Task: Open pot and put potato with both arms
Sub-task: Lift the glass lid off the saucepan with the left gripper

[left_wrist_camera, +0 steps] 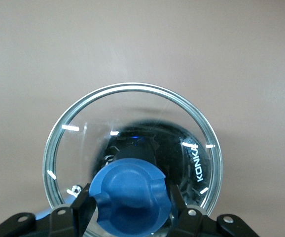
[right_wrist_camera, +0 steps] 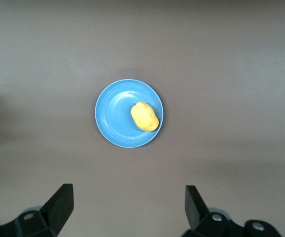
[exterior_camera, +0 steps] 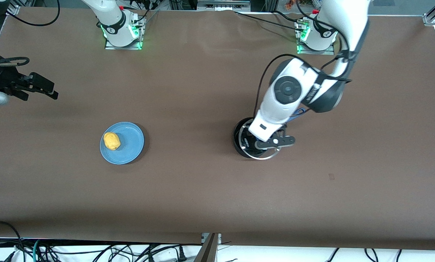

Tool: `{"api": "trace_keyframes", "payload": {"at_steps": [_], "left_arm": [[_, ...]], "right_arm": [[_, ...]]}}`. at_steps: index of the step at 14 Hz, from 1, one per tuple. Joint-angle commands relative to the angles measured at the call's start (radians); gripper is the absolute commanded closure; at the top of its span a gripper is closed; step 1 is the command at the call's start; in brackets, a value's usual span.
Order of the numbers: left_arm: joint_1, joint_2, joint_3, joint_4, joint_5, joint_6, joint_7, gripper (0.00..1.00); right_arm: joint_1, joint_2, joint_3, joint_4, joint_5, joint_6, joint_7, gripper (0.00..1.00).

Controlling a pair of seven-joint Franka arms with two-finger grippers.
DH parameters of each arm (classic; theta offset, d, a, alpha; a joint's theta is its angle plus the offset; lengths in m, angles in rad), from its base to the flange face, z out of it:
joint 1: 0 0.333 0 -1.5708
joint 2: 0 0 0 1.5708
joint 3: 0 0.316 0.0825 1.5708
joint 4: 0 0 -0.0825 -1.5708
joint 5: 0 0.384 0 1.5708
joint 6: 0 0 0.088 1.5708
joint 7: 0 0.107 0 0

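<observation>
Next, my left gripper sets the glass lid down on the brown table cover (exterior_camera: pixel 364 157), beside the small faint patch.
The black pot (exterior_camera: pixel 239 136) stands on the table toward the left arm's end, its blue handle (exterior_camera: pixel 299 112) partly under the arm. My left gripper (exterior_camera: pixel 263 140) is over it, shut on the blue knob (left_wrist_camera: pixel 127 197) of the glass lid (left_wrist_camera: pixel 132 106). The lid (exterior_camera: pixel 267 156) sits slightly off the pot's mouth and looks raised a little; the pot (left_wrist_camera: pixel 167 148) shows dark through the glass. The yellow-orange potato (exterior_camera: pixel 111 141) lies on a flat blue plate (exterior_camera: pixel 130 145). My right gripper (exterior_camera: pixel 47 89) is open and empty, up in the air near the right arm's end; its view shows the potato (right_wrist_camera: pixel 145 116) and plate (right_wrist_camera: pixel 114 113) far below the gripper (right_wrist_camera: pixel 127 190).
Brown table cover (exterior_camera: pixel 203 189) all round. The two arm bases (exterior_camera: pixel 121 29) (exterior_camera: pixel 317 36) stand along the table's edge farthest from the front camera. Cables (exterior_camera: pixel 94 251) hang below the edge nearest that camera.
</observation>
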Motion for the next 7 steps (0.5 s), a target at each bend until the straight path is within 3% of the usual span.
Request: {"api": "trace_keyframes", "payload": {"at_steps": [1, 7], "left_arm": [[0.149, -0.039, -0.005, -0.019, -0.044, -0.021, 0.324, 0.48], [0.383, -0.042, 0.104, -0.074, -0.052, -0.033, 0.920, 0.48]], "right_arm": [[-0.007, 0.005, -0.001, 0.015, 0.015, -0.011, -0.020, 0.00], [-0.009, 0.006, -0.001, 0.015, 0.015, -0.004, -0.021, 0.00]]}}
